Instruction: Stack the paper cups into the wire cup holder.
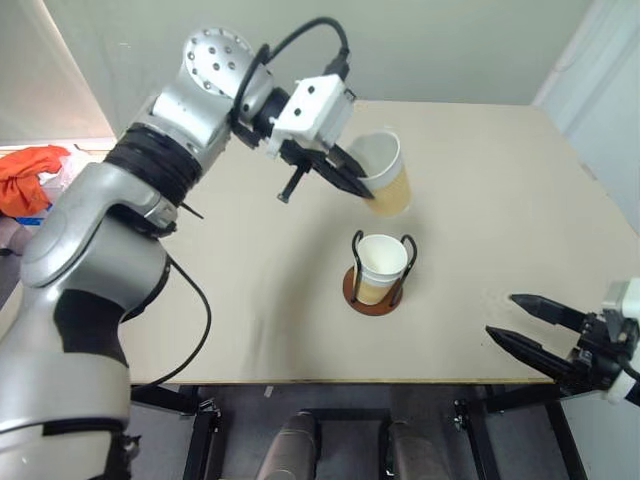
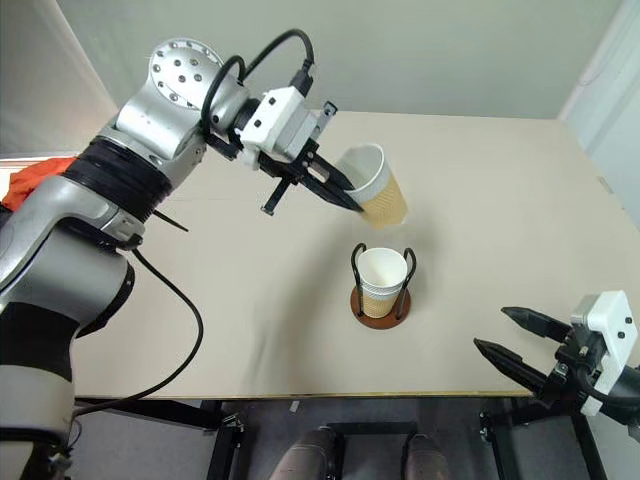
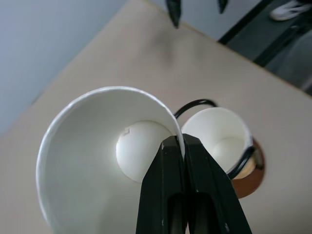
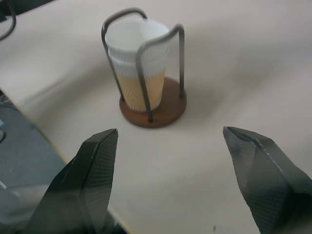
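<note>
Next, my left gripper lets go of the held paper cup inside the top cup (image 1: pixel 382 257) (image 3: pixel 222 139) between the holder's black wire loops.
My left gripper (image 1: pixel 362 185) is shut on the rim of a paper cup (image 1: pixel 385 170), one finger inside and one outside. The cup hangs tilted in the air, above and just behind the wire cup holder (image 1: pixel 372 300). In the left wrist view the held cup (image 3: pixel 97 161) sits close beside the holder's cup (image 3: pixel 219 134). The holder stands upright mid-table on its reddish-brown base (image 4: pixel 161 109), with two nested paper cups (image 4: pixel 139 63) between its black wire loops. My right gripper (image 1: pixel 500 314) is open and empty at the table's near right edge, pointing toward the holder.
The tan table (image 1: pixel 500 180) has bare surface all around the holder. An orange cloth (image 1: pixel 35 175) lies off the table at the far left. The table's front edge (image 1: pixel 330 382) runs just below the holder.
</note>
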Available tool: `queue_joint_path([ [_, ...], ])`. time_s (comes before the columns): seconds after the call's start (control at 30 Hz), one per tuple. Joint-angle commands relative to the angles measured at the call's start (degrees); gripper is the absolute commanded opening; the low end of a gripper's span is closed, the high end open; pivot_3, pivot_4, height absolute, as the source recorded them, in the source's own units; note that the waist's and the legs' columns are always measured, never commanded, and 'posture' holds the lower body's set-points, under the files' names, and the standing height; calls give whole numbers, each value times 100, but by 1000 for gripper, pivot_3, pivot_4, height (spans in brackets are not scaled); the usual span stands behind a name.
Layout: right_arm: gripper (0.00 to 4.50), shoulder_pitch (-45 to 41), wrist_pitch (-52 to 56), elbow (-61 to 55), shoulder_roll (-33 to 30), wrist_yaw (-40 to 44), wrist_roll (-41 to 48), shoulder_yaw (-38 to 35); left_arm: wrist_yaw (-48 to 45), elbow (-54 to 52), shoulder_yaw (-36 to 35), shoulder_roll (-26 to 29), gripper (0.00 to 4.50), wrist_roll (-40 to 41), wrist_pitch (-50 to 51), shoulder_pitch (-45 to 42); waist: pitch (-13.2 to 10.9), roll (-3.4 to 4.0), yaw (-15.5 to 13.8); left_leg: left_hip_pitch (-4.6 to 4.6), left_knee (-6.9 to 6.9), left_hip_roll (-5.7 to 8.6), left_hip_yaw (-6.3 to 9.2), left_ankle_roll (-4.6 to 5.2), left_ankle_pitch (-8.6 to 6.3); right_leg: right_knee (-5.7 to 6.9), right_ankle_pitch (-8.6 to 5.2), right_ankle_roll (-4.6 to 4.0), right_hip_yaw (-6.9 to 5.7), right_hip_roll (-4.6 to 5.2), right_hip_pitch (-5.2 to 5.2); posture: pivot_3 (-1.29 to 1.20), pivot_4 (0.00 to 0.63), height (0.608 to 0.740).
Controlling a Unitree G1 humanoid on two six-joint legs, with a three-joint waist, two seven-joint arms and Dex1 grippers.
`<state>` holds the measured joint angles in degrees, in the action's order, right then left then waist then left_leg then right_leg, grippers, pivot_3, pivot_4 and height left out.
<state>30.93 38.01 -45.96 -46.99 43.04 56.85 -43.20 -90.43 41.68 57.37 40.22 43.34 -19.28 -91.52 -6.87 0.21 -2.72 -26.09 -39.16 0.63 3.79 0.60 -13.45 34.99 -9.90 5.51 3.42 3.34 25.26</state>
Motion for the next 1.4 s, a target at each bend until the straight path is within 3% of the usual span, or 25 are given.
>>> queue_joint_path([
  [0.03,3649,250,-87,-242,90,152,114,-479,-207,-351,437,149,11,444,-283,-317,-1,0,4,-2,-1,-1,2,1,0,-1,-2,-3,1,0,-1,0,150,740],
  [0.17,3649,428,-112,-311,135,205,157,-666,-207,-609,992,278,11,719,-497,-435,-1,0,-1,1,-6,-4,-2,47,-31,-3,-8,-13,-6,-5,-4,0,150,740],
  [0.4,3649,358,-136,-376,145,90,150,-617,-207,-560,1636,228,11,684,-851,-514,-1,1,-3,9,-14,-14,0,47,-27,1,-32,-59,-9,-7,-15,0,150,740],
  [0.7,3649,202,-91,-351,106,-26,85,-500,-207,-90,1663,-168,11,209,-1023,-482,-1,1,-14,8,-29,-14,1,52,-29,-1,-32,-60,-10,-8,-26,0,150,740],
  [0.8,3649,124,-67,-336,48,-37,86,-463,-207,7,1544,-271,562,189,-834,-469,-1,1,-15,8,-29,-15,1,50,-30,0,-32,-57,-12,-9,-27,0,150,740],
  [1.03,3649,-329,28,-117,-314,26,103,-259,-207,10,1266,-285,2842,168,-506,-327,-1,1,-13,8,-30,-14,0,39,-24,-2,-31,-53,-11,-9,-27,0,150,740],
  [1.1,3649,-638,36,54,-502,114,94,-38,-207,270,805,-376,3578,-49,-451,-247,-1,2,-14,9,-30,-15,0,37,-23,-1,-31,-52,-11,-10,-28,0,150,740],
  [1.17,3649,-1108,13,304,-723,221,33,367,-207,353,276,-260,3578,-71,-162,-111,0,5,-8,12,-32,-16,0,35,-22,-1,-31,-51,-12,-11,-29,0,150,740],
  [1.3,3649,-2408,-39,1159,-1079,586,-261,1516,-207,-659,-870,795,3578,620,1078,605,6,20,130,17,-24,-18,-4,-13,8,-3,-4,-13,-15,-20,-23,0,150,740],
  [1.4,3649,-3478,-174,1997,-1306,1218,-600,2282,-207,-1183,-1844,1641,3578,577,1938,1425,13,35,216,26,2,-21,-26,-24,26,5,-5,-13,-21,-50,3,0,150,740],
])
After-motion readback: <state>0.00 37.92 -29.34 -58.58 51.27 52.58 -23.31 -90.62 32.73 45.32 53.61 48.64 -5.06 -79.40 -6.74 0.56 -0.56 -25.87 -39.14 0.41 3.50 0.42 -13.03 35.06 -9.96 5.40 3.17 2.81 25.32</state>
